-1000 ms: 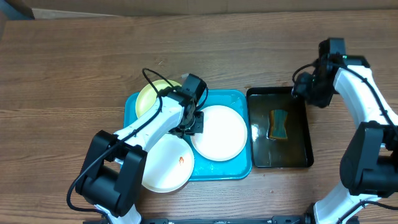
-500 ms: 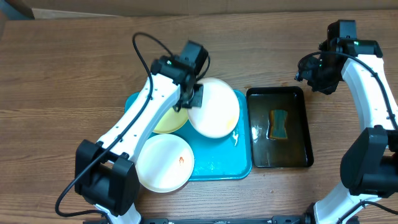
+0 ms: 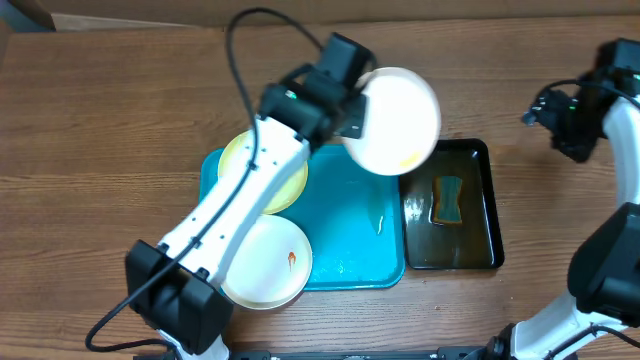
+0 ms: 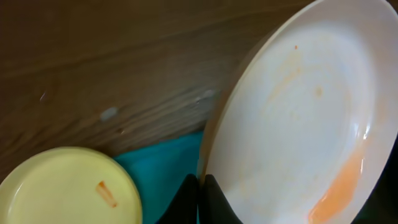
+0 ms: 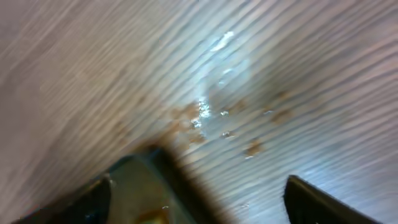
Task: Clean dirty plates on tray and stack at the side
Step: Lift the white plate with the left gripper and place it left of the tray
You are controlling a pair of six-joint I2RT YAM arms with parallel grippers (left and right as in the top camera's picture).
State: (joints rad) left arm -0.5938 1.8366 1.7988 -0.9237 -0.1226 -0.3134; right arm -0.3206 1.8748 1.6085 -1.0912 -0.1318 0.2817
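Next, my left gripper releases the white plate on the bare table (image 3: 131,153), beside the turquoise tray and opposite the black tray. The plate is now tilted above the trays' gap.
My left gripper (image 3: 352,112) is shut on the rim of a white plate (image 3: 397,120) and holds it tilted in the air above the gap between the turquoise tray (image 3: 350,232) and the black tray. In the left wrist view the fingers (image 4: 201,200) pinch the plate's edge, and the plate (image 4: 298,124) carries an orange smear. A pale yellow-green plate (image 3: 255,170) with a small orange mark lies at the tray's back left. Another white plate (image 3: 268,262) with an orange-red smear overhangs the tray's front left corner. My right gripper (image 3: 572,128) is open and empty, high at the far right.
A black tray (image 3: 470,255) of murky water stands right of the turquoise tray, with a sponge (image 3: 449,199) in it. The right wrist view shows the black tray's corner (image 5: 140,186) and wet spots (image 5: 211,115) on the wooden table.
My left gripper has lifted the white plate off the turquoise tray and carried it up and to the right. My right arm has swung further right.
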